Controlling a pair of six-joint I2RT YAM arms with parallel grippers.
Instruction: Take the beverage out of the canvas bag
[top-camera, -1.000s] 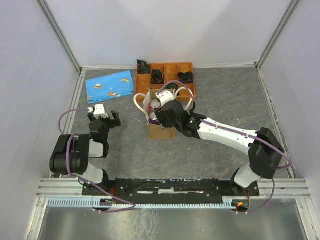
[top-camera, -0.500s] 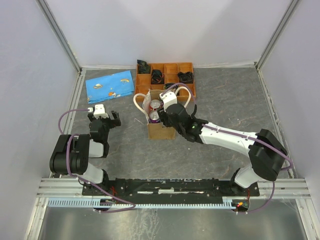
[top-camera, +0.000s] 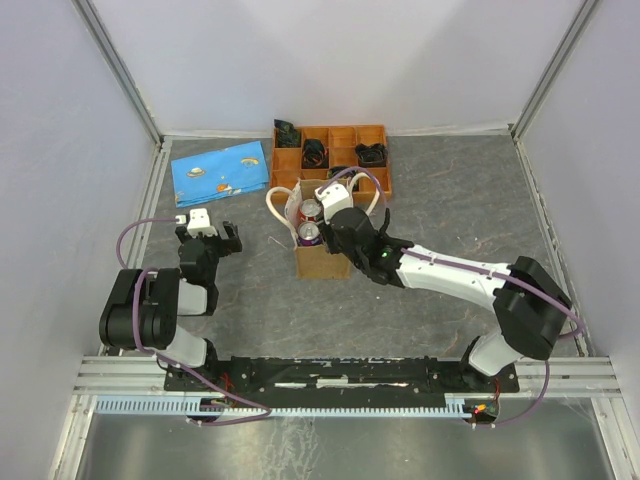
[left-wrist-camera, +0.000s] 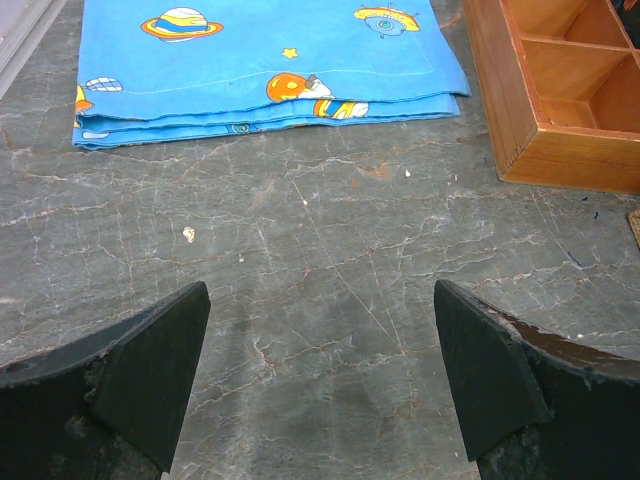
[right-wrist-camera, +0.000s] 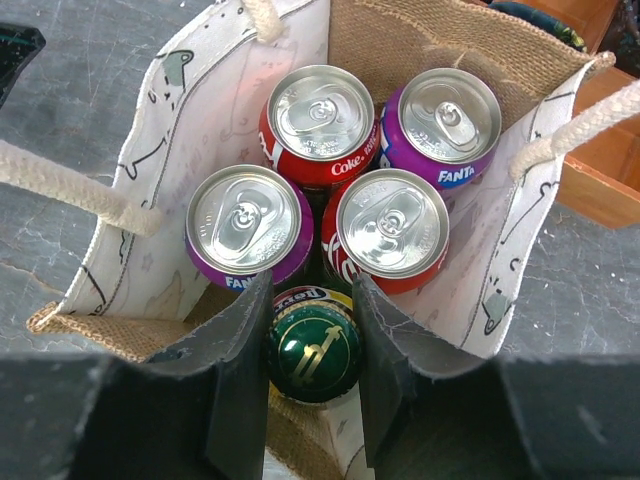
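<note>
Next, I set the green-capped bottle down with my right gripper and let go of it on bare table off the tray's near corner (top-camera: 418, 220), opposite the blue cloth.
The canvas bag (top-camera: 322, 262) stands upright mid-table, tan burlap outside with a white printed lining (right-wrist-camera: 200, 110) and cream rope handles (right-wrist-camera: 60, 180). Inside stand two red Coke cans (right-wrist-camera: 322, 112) and two purple Fanta cans (right-wrist-camera: 243, 220), plus a bottle with a green cap (right-wrist-camera: 314, 352) at the near edge. My right gripper (right-wrist-camera: 312, 340) reaches into the bag from above, its jaws shut against both sides of the green-capped bottle. My left gripper (left-wrist-camera: 320, 330) hovers open over bare table to the left of the bag, nothing between its fingers.
An orange compartmented tray (top-camera: 345, 150) with dark items sits right behind the bag; its corner (left-wrist-camera: 560, 110) shows in the left wrist view. A folded blue cloth with planet prints (top-camera: 220, 170) lies at the back left. White walls enclose the table.
My right gripper has lowered into the bag and closed from open onto the green-capped bottle. The left arm has not moved.
</note>
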